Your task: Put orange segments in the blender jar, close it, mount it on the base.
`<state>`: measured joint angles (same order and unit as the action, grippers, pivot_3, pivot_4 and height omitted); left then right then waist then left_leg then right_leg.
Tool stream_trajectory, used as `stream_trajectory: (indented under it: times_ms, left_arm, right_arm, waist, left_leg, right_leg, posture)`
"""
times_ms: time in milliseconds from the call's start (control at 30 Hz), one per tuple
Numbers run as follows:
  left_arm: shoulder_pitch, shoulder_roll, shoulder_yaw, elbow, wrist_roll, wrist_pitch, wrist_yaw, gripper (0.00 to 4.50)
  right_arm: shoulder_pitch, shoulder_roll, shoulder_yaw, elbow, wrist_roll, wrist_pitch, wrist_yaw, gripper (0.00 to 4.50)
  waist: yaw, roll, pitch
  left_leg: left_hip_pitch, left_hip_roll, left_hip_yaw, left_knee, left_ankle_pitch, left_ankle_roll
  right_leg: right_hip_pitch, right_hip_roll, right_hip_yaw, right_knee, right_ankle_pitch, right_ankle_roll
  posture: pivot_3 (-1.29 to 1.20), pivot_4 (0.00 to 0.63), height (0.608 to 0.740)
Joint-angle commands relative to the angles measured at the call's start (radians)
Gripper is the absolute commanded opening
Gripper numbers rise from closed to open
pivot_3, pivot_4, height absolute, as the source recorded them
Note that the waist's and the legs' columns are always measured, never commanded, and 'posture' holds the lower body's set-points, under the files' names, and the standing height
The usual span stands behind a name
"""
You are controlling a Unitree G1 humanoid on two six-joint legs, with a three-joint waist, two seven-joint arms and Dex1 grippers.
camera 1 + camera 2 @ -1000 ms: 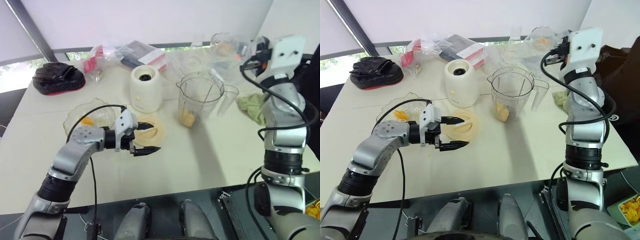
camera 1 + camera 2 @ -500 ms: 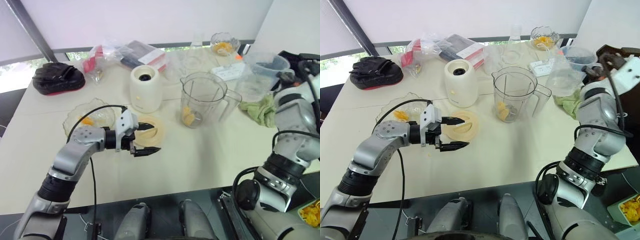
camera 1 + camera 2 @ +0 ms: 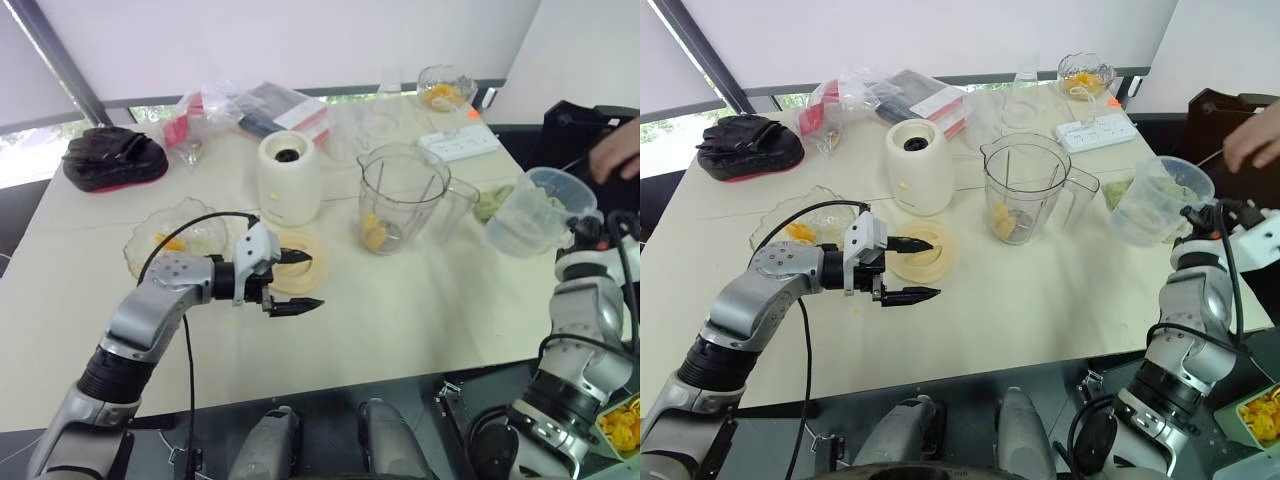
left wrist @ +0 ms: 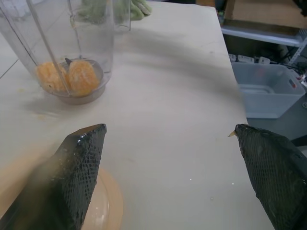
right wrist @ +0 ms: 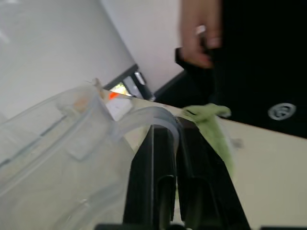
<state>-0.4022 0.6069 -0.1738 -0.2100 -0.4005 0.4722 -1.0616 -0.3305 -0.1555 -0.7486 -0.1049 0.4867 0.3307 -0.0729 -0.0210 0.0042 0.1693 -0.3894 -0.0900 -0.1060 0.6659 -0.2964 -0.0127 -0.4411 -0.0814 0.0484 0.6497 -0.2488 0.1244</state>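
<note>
Next, I set the clear measuring cup on the table (image 3: 491, 262) in front of the green cloth with my right gripper.
The blender jar (image 3: 400, 195) stands upright and uncovered mid-table, with orange segments (image 4: 68, 76) at its bottom by the blade. Left of it stands the cream base (image 3: 289, 178). My left gripper (image 3: 315, 281) hovers open and empty just over the flat cream lid (image 3: 923, 250), pointing toward the jar. Further orange segments (image 3: 172, 242) lie in a scalloped glass bowl (image 3: 150, 228) at the left. Over the right side of the table, my right gripper (image 5: 165, 129) is shut on the handle of a clear measuring cup (image 3: 535, 208), which it holds in the air.
A person's hand (image 3: 1252, 145) reaches in at the far right. A green cloth (image 3: 492, 203) lies behind the cup. At the back are a power strip (image 3: 458, 142), a small bowl of fruit (image 3: 445, 88), plastic bags (image 3: 230, 108) and a black bag (image 3: 115, 158).
My right arm has swung down and to the right with the measuring cup, from high behind the jar to the table's right edge. A person's hand came into view. The left arm stayed still.
</note>
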Motion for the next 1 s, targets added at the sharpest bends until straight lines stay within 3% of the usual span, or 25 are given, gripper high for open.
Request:
stream_trajectory:
  times_ms: [33, 467, 1000]
  left_arm:
    - [-0.006, 0.015, 0.020, -0.029, -0.003, -0.004, -0.001, 4.50]
    - [0.028, 0.032, 0.032, -0.062, -0.011, 0.002, 0.021, 4.50]
    - [0.051, 0.047, 0.028, -0.087, -0.013, 0.006, 0.026, 4.50]
  right_arm:
    - [0.001, 0.000, 0.014, 0.027, 0.014, -0.127, 0.044, 0.03]
    - [-0.022, -0.043, 0.096, 0.437, -0.048, -0.451, 0.159, 0.03]
    - [-0.052, -0.092, 0.133, 0.632, -0.053, -0.595, 0.186, 0.03]
  waist:
    - [0.000, 0.000, 0.000]
    - [0.001, 0.000, 0.000]
    - [0.000, 0.000, 0.000]
  left_leg:
    - [0.000, 0.000, 0.000, 0.000, 0.000, 0.000]
    - [0.000, 0.000, 0.000, 0.000, 0.002, -0.004]
    - [0.000, 0.000, 0.000, 0.000, 0.002, -0.004]
  right_leg:
    - [0.000, 0.000, 0.000, 0.000, 0.000, 0.000]
    - [0.000, 0.000, 0.000, 0.000, 0.000, 0.000]
    - [0.001, 0.000, 0.000, 0.000, 0.000, 0.000]
  posture:
    - [0.00, 0.150, 0.740]
    - [0.00, 0.150, 0.740]
    - [0.00, 0.150, 0.740]
